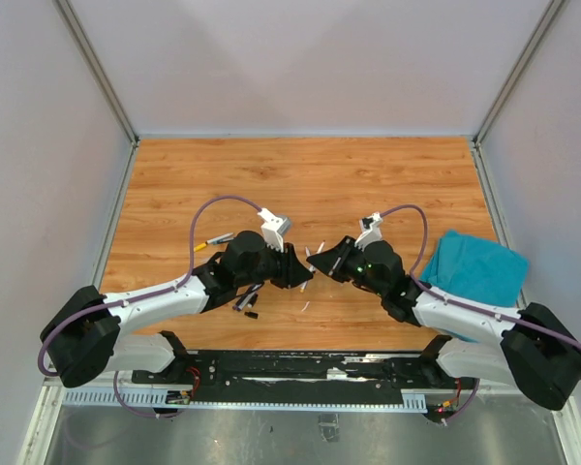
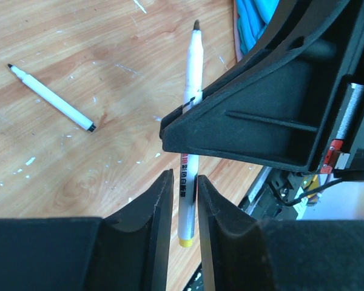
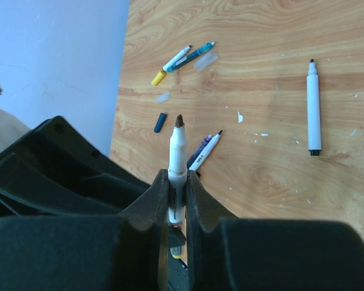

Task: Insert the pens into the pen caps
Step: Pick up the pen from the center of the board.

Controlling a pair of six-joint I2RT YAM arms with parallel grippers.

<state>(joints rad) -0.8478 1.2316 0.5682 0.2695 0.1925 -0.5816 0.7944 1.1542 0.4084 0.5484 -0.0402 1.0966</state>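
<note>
I am holding the white pen too near its dark tip with my right gripper, so while my left gripper steadies the pen, my right gripper next takes it nearer the yellow tail (image 2: 185, 242).
A white pen (image 3: 179, 148) with a dark tip and a yellow tail end (image 2: 186, 241) hangs above the table where both grippers meet. My right gripper (image 3: 178, 176) is shut on its barrel, tip pointing away. My left gripper (image 2: 183, 176) straddles the same pen near the tail, its jaws slightly apart with a thin gap beside the barrel. In the top view the left gripper (image 1: 300, 271) and right gripper (image 1: 321, 265) stand nose to nose. A dark blue pen cap (image 3: 160, 122) lies on the wood beyond the held pen.
Loose pens lie around: a white one (image 3: 313, 109) to the right, a white and purple pair (image 3: 205, 150), and a yellow-ended and a teal one (image 3: 183, 59) farther off. Small dark pieces (image 1: 248, 302) lie by the left arm. A teal cloth (image 1: 474, 266) sits right.
</note>
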